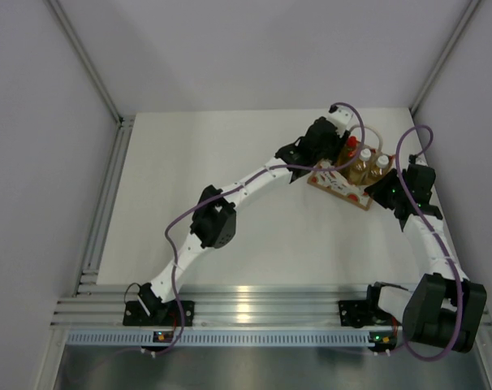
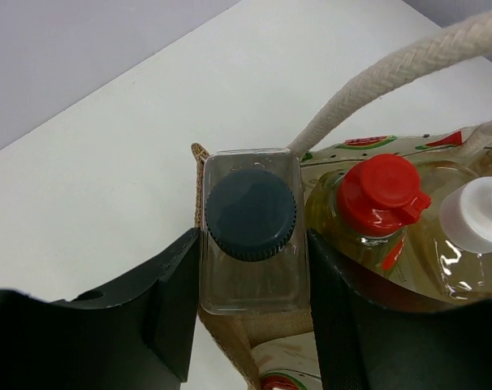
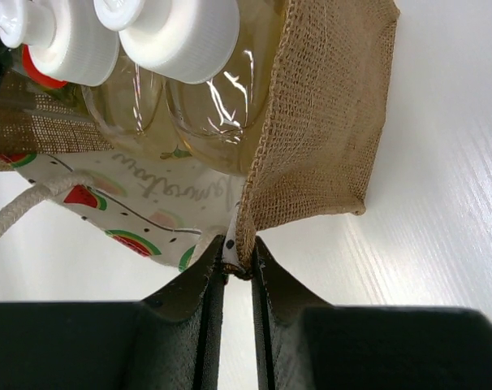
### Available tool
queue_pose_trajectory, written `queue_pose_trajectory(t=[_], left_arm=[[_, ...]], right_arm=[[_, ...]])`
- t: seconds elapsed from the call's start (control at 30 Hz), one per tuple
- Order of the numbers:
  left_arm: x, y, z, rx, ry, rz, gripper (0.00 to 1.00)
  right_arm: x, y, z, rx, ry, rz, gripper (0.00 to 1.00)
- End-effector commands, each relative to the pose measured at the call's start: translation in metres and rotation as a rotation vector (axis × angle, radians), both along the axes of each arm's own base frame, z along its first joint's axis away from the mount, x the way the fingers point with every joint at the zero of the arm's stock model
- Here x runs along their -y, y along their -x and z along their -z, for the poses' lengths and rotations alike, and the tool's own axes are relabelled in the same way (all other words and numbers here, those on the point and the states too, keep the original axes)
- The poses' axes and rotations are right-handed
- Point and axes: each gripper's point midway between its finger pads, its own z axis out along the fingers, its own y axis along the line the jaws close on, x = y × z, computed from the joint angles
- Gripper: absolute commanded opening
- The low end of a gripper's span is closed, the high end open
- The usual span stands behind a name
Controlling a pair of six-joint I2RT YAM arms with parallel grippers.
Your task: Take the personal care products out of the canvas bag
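Next, my left gripper lets go of the clear bottle on the open white table [image 1: 230, 199] under the black middle joint of the outstretched arm.
The canvas bag [image 1: 339, 185] stands at the table's far right, with burlap sides [image 3: 327, 138] and a white watermelon-print panel. My left gripper [image 2: 254, 309] reaches in from above, its jaws closed against the sides of the clear bottle with the dark grey cap [image 2: 250, 213], which sits in the bag's end. Beside it are the yellow bottle with the red cap [image 2: 381, 195] and a white-capped bottle [image 2: 477, 213]. My right gripper [image 3: 239, 260] is shut on the bag's corner seam. Two amber bottles with white caps [image 3: 177, 32] show above it.
A white rope handle [image 2: 392, 77] arches over the bottles. The table's right wall runs to the right of the bag [image 1: 449, 122]. The left arm [image 1: 230, 203] stretches diagonally across the white table [image 1: 189, 162].
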Motion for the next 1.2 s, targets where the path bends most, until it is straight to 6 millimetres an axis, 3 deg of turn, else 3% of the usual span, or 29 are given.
queue_pose_trajectory(t=[0.0,0.33,0.53,0.83,1.0,1.17], left_arm=[[-0.033,0.013,-0.211,0.29,0.336,-0.063,0.0],[-0.039,0.015,-0.219,0.295,0.346,-0.075,0.0],[-0.054,0.021,-0.245,0.324,0.369,-0.101,0.0],[-0.107,0.032,-0.304,0.387,0.436,-0.259,0.0],[-0.142,0.029,-0.321,0.402,0.453,-0.355,0.0],[-0.169,0.03,-0.323,0.384,0.463,-0.392,0.0]], right_arm=[[0.004,-0.018,-0.03,0.091,0.06,-0.013,0.0],[0.005,-0.018,-0.029,0.085,0.064,-0.013,0.0],[0.006,-0.019,-0.026,0.079,0.064,-0.011,0.0],[0.005,-0.02,-0.028,0.08,0.054,-0.007,0.0],[0.003,-0.022,-0.033,0.091,0.038,-0.004,0.0],[0.003,-0.023,-0.039,0.101,0.019,0.015,0.0]])
